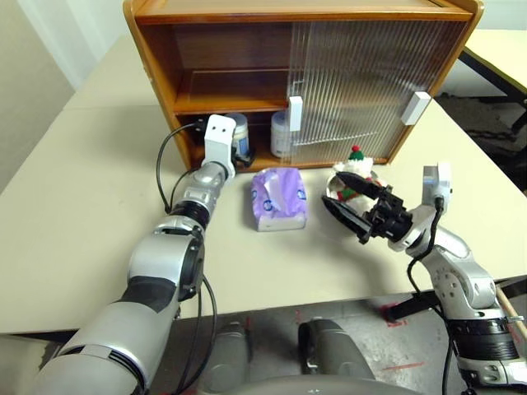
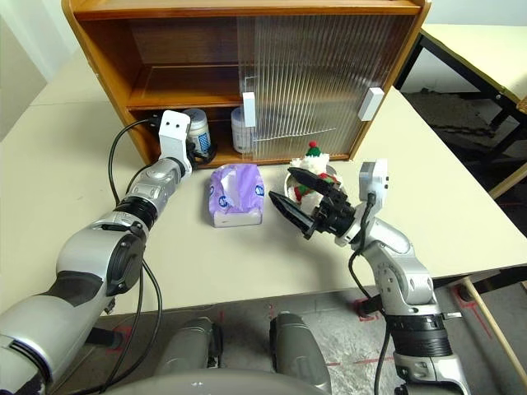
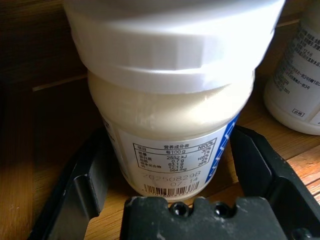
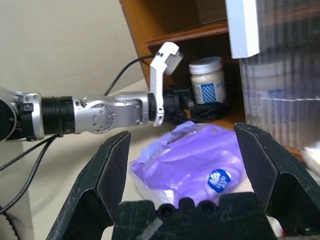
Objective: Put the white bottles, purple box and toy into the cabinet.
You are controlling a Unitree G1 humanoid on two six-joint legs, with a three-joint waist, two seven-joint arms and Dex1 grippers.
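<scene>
The purple box has a blue-logo end (image 1: pixel 264 203), the one farthest from the toy. My left gripper goes there next and closes on it.
The cabinet (image 1: pixel 155 49) stands at the table's far side with its left half uncovered. One white bottle (image 3: pixel 165 125) stands on the lower shelf between the fingers of my left gripper (image 3: pixel 170 140), which is open, with a thin gap on one side. The other white bottle (image 1: pixel 282 132) stands to its right, partly behind the door edge. The purple box (image 1: pixel 278 197) lies on the table in front of the cabinet. To its right the toy (image 1: pixel 356 171) sits in a shallow metal dish. My right gripper (image 1: pixel 330 188) hovers open just in front of the toy, holding nothing.
The ribbed sliding door (image 1: pixel 370 82) with its white handles (image 1: pixel 417 107) covers the cabinet's right half. The upper shelf (image 1: pixel 230 90) holds nothing on its visible left side. The beige table (image 1: pixel 82 206) has free room on the left. A second table (image 1: pixel 502 49) stands at the back right.
</scene>
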